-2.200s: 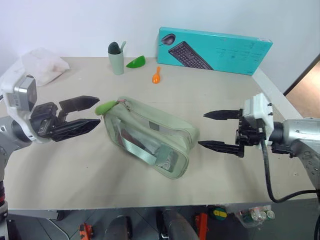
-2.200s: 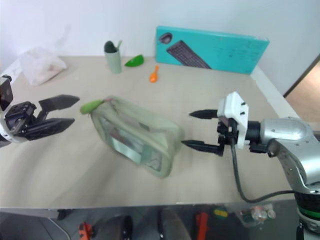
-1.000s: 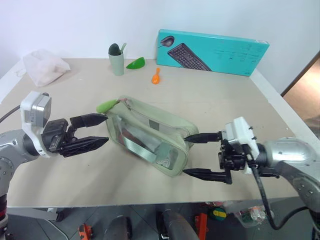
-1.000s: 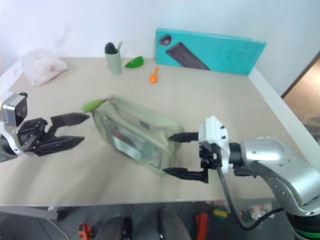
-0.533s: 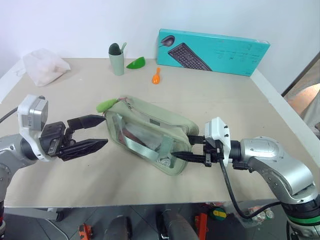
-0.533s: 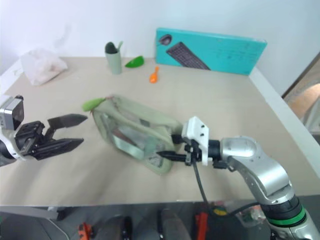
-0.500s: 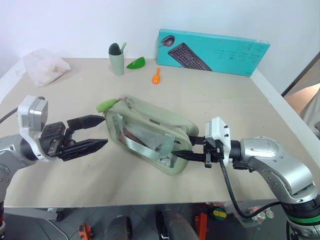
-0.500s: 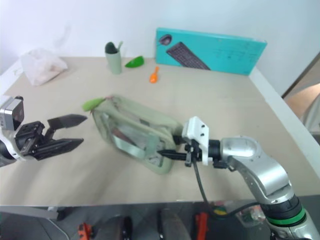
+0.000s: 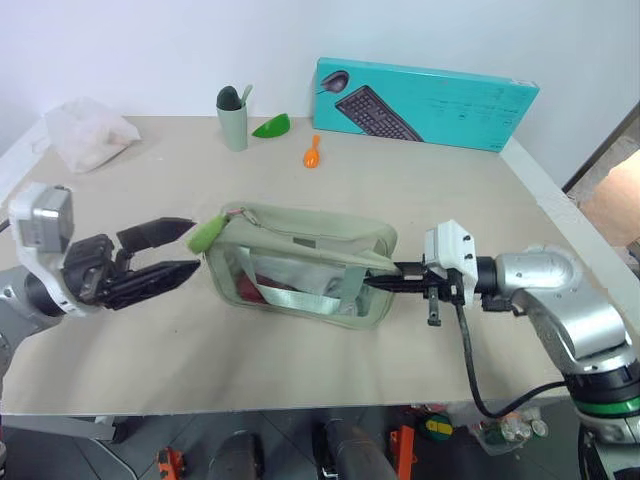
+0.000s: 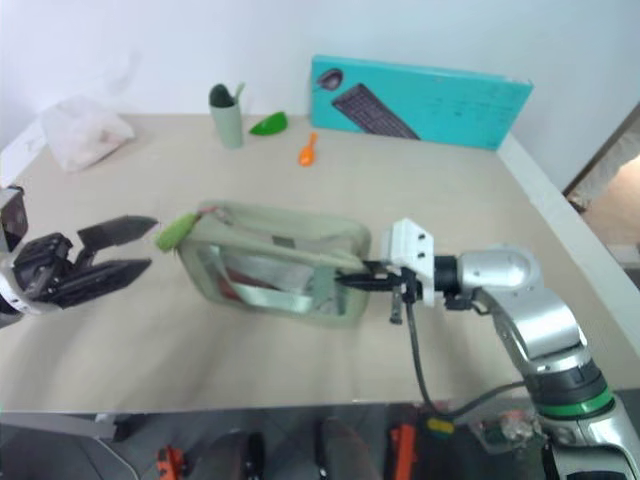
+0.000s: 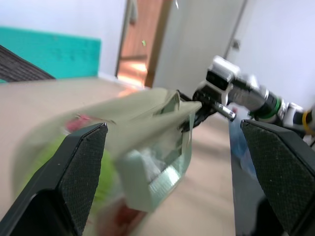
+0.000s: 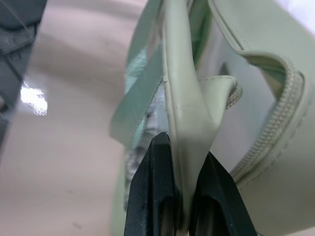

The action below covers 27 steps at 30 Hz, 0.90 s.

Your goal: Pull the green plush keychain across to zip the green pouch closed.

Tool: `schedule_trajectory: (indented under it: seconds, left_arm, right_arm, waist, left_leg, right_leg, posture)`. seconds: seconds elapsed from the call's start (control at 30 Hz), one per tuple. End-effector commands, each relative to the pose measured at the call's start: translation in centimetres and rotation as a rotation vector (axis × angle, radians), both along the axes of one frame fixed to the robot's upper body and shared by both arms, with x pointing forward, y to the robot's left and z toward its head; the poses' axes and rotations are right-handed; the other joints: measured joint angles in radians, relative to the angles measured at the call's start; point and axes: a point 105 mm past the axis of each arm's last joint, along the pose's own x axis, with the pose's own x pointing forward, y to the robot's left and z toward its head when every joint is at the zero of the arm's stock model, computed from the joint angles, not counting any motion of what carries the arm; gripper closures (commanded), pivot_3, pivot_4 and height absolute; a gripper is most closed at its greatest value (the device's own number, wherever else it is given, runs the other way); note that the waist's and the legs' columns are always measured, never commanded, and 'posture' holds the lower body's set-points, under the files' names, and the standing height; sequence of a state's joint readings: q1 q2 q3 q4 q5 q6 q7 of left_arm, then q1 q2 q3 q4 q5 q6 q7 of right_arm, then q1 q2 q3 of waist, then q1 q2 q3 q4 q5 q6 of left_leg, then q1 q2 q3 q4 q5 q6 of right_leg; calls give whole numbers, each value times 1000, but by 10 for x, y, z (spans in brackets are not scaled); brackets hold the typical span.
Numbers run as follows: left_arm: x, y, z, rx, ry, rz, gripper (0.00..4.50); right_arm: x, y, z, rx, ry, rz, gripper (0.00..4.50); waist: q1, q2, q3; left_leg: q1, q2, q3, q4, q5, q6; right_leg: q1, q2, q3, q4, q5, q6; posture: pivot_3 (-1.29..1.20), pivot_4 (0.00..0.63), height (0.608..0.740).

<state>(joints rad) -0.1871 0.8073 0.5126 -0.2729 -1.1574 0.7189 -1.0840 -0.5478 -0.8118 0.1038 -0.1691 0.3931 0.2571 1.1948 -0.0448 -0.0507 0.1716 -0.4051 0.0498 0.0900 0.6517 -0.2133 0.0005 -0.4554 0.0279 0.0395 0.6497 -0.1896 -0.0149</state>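
My right gripper pinches the pouch's front edge too far in, and the zipper's sides are wide apart. So I need to open it, back off and take the pouch's corner (image 9: 388,257).
The green pouch (image 9: 300,262) lies lengthwise across the middle of the table, with red and white contents behind its clear window. The lime-green plush keychain (image 9: 207,233) sticks out at the pouch's left end. My left gripper (image 9: 194,245) stands open just left of it, fingertips on either side of the plush, not closed on it. In the left wrist view the keychain (image 11: 96,174) is a green blur between the fingers. My right gripper (image 9: 376,279) is shut on the pouch's right end. The right wrist view shows its fingers (image 12: 157,162) pinching the pouch's pale green edge (image 12: 184,105).
At the back stand a teal keyboard box (image 9: 430,100), a grey-green cup (image 9: 232,118), a glossy green leaf piece (image 9: 272,125) and a small orange item (image 9: 313,152). A white plastic bag (image 9: 88,132) lies at the back left. The table's right edge (image 9: 545,190) runs close to my right arm.
My right gripper went from open to shut on the pouch's right end and drew it rightward. The pouch swung from slanted to lying straight across. The left gripper stayed open by the keychain.
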Motion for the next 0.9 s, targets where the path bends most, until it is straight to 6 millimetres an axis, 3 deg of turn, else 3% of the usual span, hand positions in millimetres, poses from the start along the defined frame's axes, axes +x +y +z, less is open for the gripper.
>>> schedule_trajectory:
  seconds: [0.03, 0.2, 0.3, 0.47, 0.73, 0.9]
  left_arm:
    - [-1, 6, 14, -40, -44, 19, 0]
    - [-3, 6, 11, -43, -32, 34, 0]
    - [-8, 7, 11, -38, -30, 48, 0]
    - [-11, 7, 12, -34, -27, 55, 0]
    - [-8, 3, 14, -32, -24, 35, 0]
    - [-3, 1, 14, -38, -21, 19, 0]
  right_arm:
    - [2, 3, 19, -35, -87, 101, 4467]
    - [-6, 12, 8, -114, -62, 246, 4467]
    - [1, 18, -3, -110, -44, 234, 4467]
    - [28, 22, 3, -37, -57, 106, 2776]
    - [30, 13, 20, -6, -92, 68, 16]
    - [6, -4, 23, -20, -14, 120, 16]
  waist:
    - [0, 0, 0]
    - [0, 0, 0]
    - [-4, 0, 0]
    - [-3, 0, 0]
    - [-2, 0, 0]
    - [1, 0, 0]
  left_leg:
    - [0, 0, 0, 0, 0, 0]
    - [0, 0, -1, -2, -2, 0]
    - [2, 2, 0, -2, -5, 0]
    - [2, 5, 0, -2, -6, -2]
    - [3, 3, -2, 0, -4, -5]
    - [2, 1, -2, -1, -4, -5]
  right_leg:
    - [0, 0, 0, 0, 0, 0]
    - [0, 0, 0, 0, 0, 0]
    - [0, 1, 0, 1, 2, 1]
    - [-3, 5, -1, 7, 1, -1]
    - [-4, 4, -2, 14, -2, -6]
    - [-4, 2, -2, 14, -3, -6]
  posture:
    - [0, 150, 740]
    - [0, 150, 740]
    - [0, 150, 740]
    - [0, 150, 740]
    - [0, 150, 740]
    - [0, 150, 740]
